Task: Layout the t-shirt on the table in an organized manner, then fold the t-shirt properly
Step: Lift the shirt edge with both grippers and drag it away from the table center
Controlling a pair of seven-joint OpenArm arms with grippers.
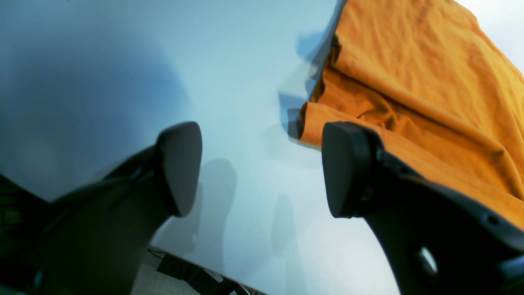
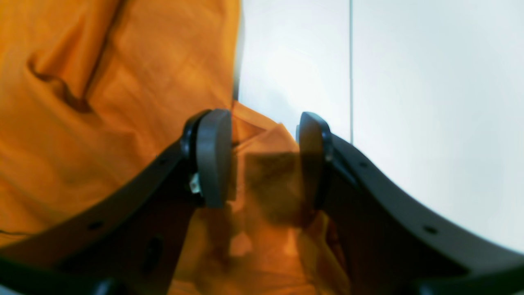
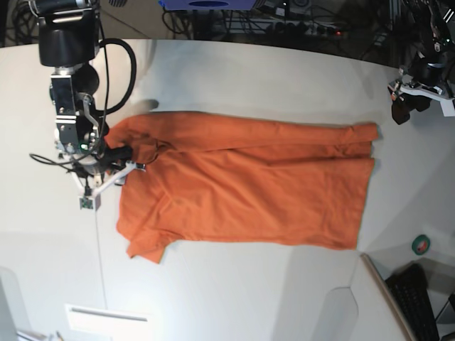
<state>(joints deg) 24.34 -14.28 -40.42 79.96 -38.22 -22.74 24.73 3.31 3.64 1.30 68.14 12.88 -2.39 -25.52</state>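
The t-shirt's near edge is folded over, so the robot's right gripper should take the folded piece's end [image 3: 126, 128] and pull it flat together with the left gripper.
The orange t-shirt [image 3: 249, 185] lies spread lengthwise across the white table [image 3: 234, 71], with wrinkles and a folded-over strip along its near edge. My right gripper [image 3: 126, 153] is at the shirt's right end. In the right wrist view that gripper [image 2: 262, 159] has its jaws apart, and a bunched fold of the t-shirt [image 2: 102, 102] sits between the fingers. My left gripper [image 1: 262, 172] is open above the bare table [image 1: 163, 61], with the t-shirt [image 1: 430, 82] edge just past its right finger. In the base view the left gripper [image 3: 402, 108] hangs off the shirt's upper right corner.
A thin seam line [image 2: 351, 61] runs across the tabletop. A green tape roll [image 3: 422, 244] and a keyboard [image 3: 419, 298] lie on the grey side surface at lower right. Cables and equipment line the table's near edge. A white sheet [image 3: 106, 312] rests near the lower left of the base view.
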